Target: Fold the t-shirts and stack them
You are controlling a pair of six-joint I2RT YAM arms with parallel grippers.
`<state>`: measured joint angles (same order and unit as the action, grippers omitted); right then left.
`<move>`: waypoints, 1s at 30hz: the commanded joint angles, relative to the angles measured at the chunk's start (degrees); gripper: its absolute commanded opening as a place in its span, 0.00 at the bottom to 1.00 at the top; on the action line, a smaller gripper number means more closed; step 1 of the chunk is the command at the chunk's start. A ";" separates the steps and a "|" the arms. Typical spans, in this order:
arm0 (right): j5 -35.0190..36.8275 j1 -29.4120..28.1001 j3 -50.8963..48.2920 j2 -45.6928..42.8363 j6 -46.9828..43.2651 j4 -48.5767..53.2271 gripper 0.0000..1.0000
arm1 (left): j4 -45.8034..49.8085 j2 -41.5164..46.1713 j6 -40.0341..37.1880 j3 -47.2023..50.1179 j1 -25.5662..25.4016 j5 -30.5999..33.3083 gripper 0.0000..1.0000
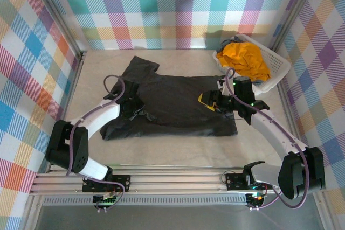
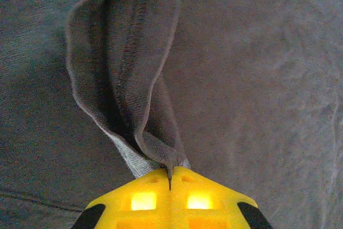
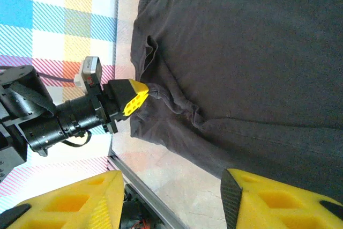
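Observation:
Next, I release the end of the dark charcoal t-shirt's near sleeve on the shirt's flat body (image 1: 153, 107) with my left gripper, slightly nearer its middle.
The dark charcoal t-shirt (image 1: 172, 98) lies spread flat across the middle of the table. My left gripper (image 1: 139, 112) is at the shirt's left side, shut on a pinched-up fold of its cloth (image 2: 134, 79). The yellow fingertips (image 2: 203, 186) meet with fabric between them. The right wrist view shows the same pinch, with the left gripper (image 3: 140, 90) pulling a ridge up in the shirt (image 3: 241, 41). My right gripper (image 1: 207, 103) hovers open over the shirt's right part, its fingers (image 3: 278, 202) partway apart and holding nothing. The mustard orange t-shirt (image 1: 245, 57) lies crumpled in the basket.
The white lattice basket (image 1: 279, 63) stands at the back right corner against the checked wall. A metal rail (image 1: 161, 179) runs along the near edge. Bare tabletop (image 1: 253, 133) shows in front of the shirt and to its right.

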<state>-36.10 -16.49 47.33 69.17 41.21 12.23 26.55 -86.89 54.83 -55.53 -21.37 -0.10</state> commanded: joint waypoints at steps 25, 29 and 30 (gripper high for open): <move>-0.60 -0.27 -0.04 0.99 0.36 0.35 0.51 | 10.00 -21.14 -17.19 -22.09 -9.48 9.81 0.00; -0.56 -0.30 -0.31 1.32 0.19 0.69 0.51 | 11.02 -22.81 -17.81 -24.42 -9.48 11.23 0.00; -0.59 -0.30 -0.38 1.32 0.22 0.69 0.51 | 11.13 -23.31 -17.91 -25.01 -9.48 11.47 0.00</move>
<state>-36.05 -16.49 47.33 69.87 41.54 12.58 35.94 -108.88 38.50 -77.97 -30.37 9.02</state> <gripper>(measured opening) 0.509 0.049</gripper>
